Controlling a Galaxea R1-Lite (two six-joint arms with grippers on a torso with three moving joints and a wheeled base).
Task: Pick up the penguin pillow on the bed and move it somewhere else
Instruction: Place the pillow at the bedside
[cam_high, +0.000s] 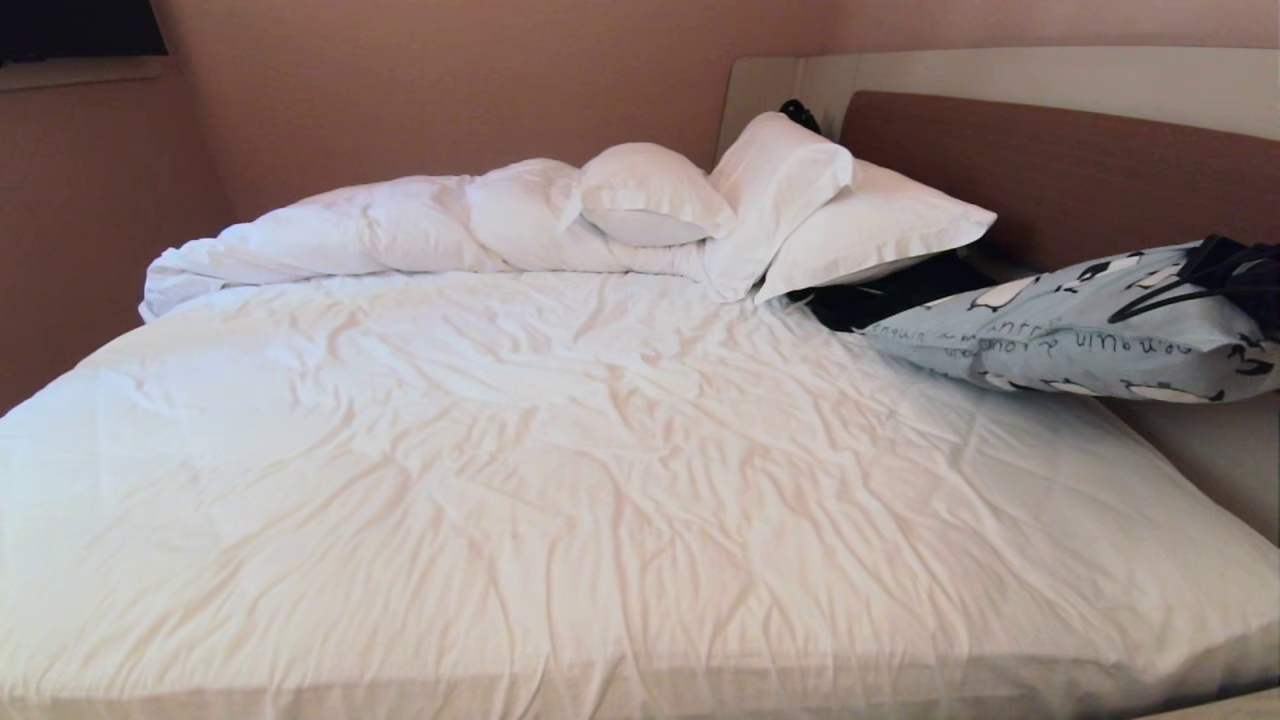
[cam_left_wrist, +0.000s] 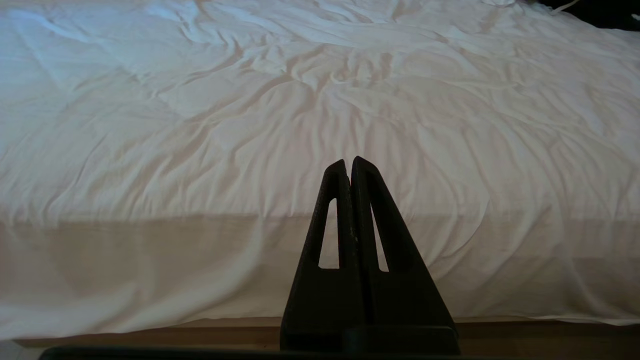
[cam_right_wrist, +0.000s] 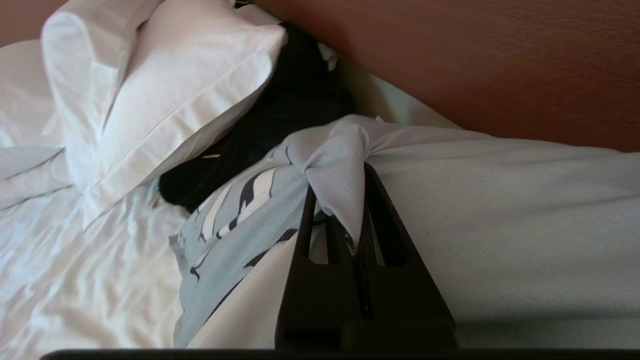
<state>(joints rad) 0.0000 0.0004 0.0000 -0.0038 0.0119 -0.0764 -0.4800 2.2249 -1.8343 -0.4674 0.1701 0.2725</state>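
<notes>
The penguin pillow will lie flat on the white sheet (cam_high: 1071, 420) between the black item and the near edge of the bed once the robot's right gripper releases it.
The light blue penguin pillow (cam_high: 1060, 335) hangs tilted over the right side of the bed (cam_high: 560, 450), by the headboard, with its low corner close to the wrinkled white sheet. My right gripper (cam_high: 1195, 270) is at the pillow's upper right end. In the right wrist view the right gripper (cam_right_wrist: 342, 185) is shut on a bunched fold of the penguin pillow (cam_right_wrist: 500, 200). My left gripper (cam_left_wrist: 348, 162) is shut and holds nothing, low at the near edge of the bed (cam_left_wrist: 250, 125).
Three plain white pillows (cam_high: 780, 190) and a bunched white duvet (cam_high: 350, 230) lie along the far side. A black item (cam_high: 890, 290) sits between the white pillows and the penguin pillow. The brown headboard (cam_high: 1050, 170) stands on the right.
</notes>
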